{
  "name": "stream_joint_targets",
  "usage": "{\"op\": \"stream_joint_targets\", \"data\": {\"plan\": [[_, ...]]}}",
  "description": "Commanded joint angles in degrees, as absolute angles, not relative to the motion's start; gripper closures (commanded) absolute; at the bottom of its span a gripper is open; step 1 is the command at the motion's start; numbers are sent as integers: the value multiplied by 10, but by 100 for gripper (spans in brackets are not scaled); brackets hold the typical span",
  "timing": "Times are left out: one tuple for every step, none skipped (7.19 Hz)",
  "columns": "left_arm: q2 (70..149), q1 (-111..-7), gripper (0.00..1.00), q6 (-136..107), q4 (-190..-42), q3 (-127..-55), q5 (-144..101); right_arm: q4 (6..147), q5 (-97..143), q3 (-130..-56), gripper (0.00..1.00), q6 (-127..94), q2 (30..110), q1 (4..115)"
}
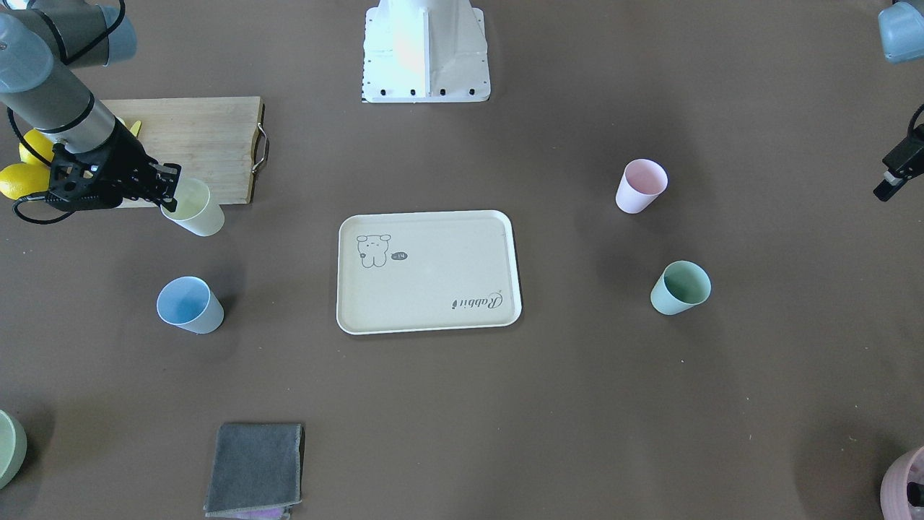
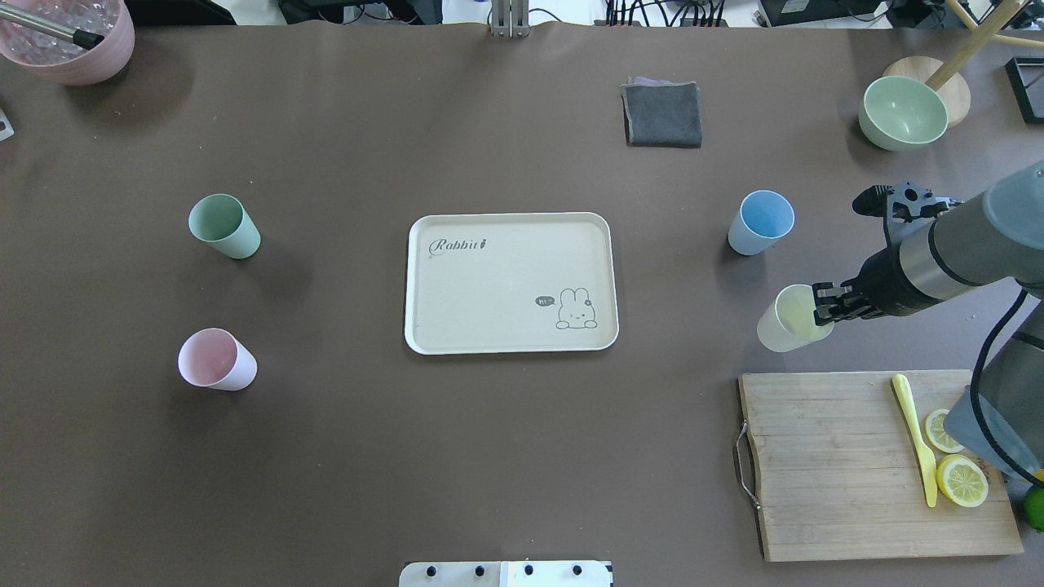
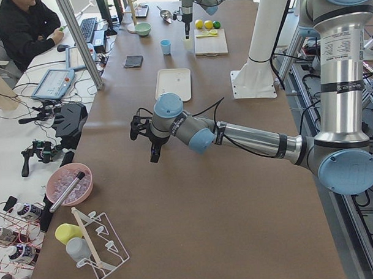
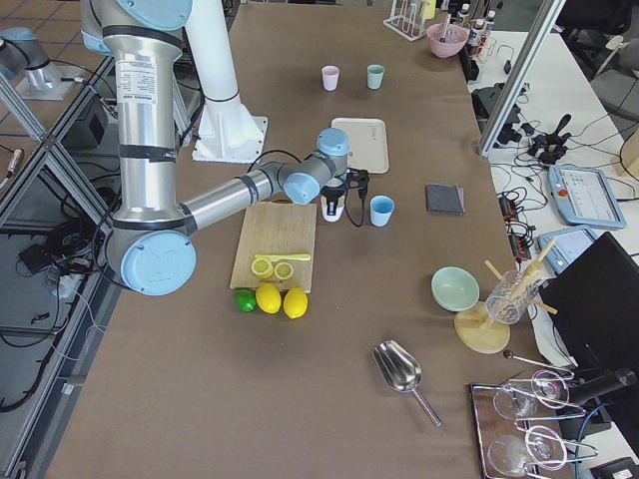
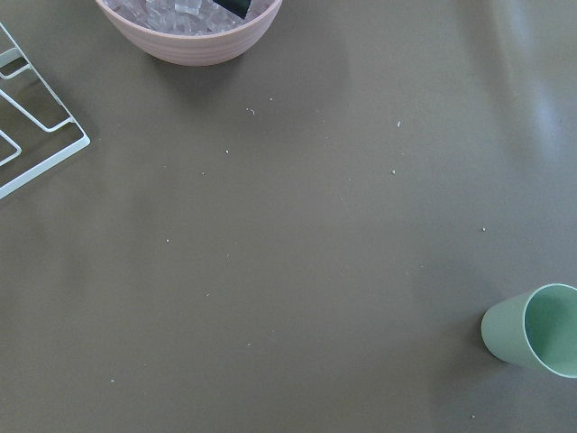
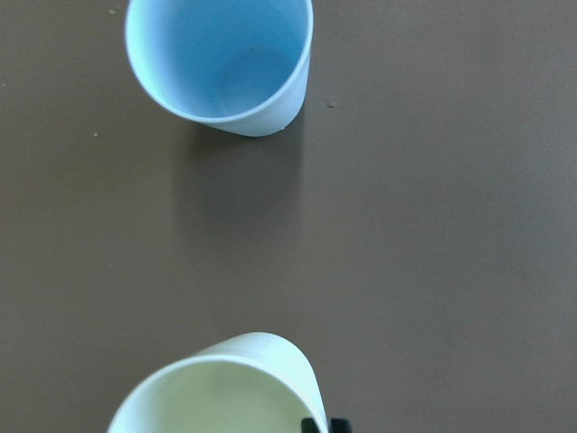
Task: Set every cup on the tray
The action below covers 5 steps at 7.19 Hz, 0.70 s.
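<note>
Next, I let go of the pale yellow cup with my right gripper on the rabbit cartoon of the cream tray [image 1: 380, 261].
The cream tray [image 2: 510, 217] with the rabbit cartoon lies at the table's middle, with nothing on it. My right gripper [image 2: 822, 306] is shut on the rim of the pale yellow cup [image 2: 781, 322], beside the cutting board; the cup fills the bottom of the right wrist view [image 6: 216, 392]. The light blue cup [image 2: 760, 222] stands upright just beyond it. The mint green cup [image 2: 224, 226] and the pale pink cup [image 2: 216, 360] stand on the tray's other side. My left gripper [image 1: 895, 177] hangs open and empty at the table's left end, away from both.
A wooden cutting board [image 2: 848, 465] with lemon slices and a yellow knife lies near the right arm. A pale green bowl [image 2: 903, 112], a folded grey cloth [image 2: 662, 114] and a mauve pot [image 2: 69, 37] stand along the far edge.
</note>
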<state>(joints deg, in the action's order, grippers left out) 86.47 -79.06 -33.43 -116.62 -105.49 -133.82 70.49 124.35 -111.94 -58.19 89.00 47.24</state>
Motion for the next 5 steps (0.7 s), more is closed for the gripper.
{"op": "stream_joint_targets", "data": {"plan": [[885, -760, 2, -395, -1165, -1065, -1338, 790, 1289, -1130, 100, -623, 788, 501], [885, -713, 2, -453, -1165, -1091, -1331, 841, 1282, -1135, 100, -659, 738, 491], [884, -673, 2, -500, -1165, -1117, -1310, 864, 1272, -1134, 100, -684, 702, 475], [882, -631, 2, -541, -1165, -1136, -1278, 871, 1235, -1129, 100, -706, 679, 439], [883, -588, 2, -566, -1165, -1142, -1243, 880, 1200, -1107, 100, -717, 645, 408]]}}
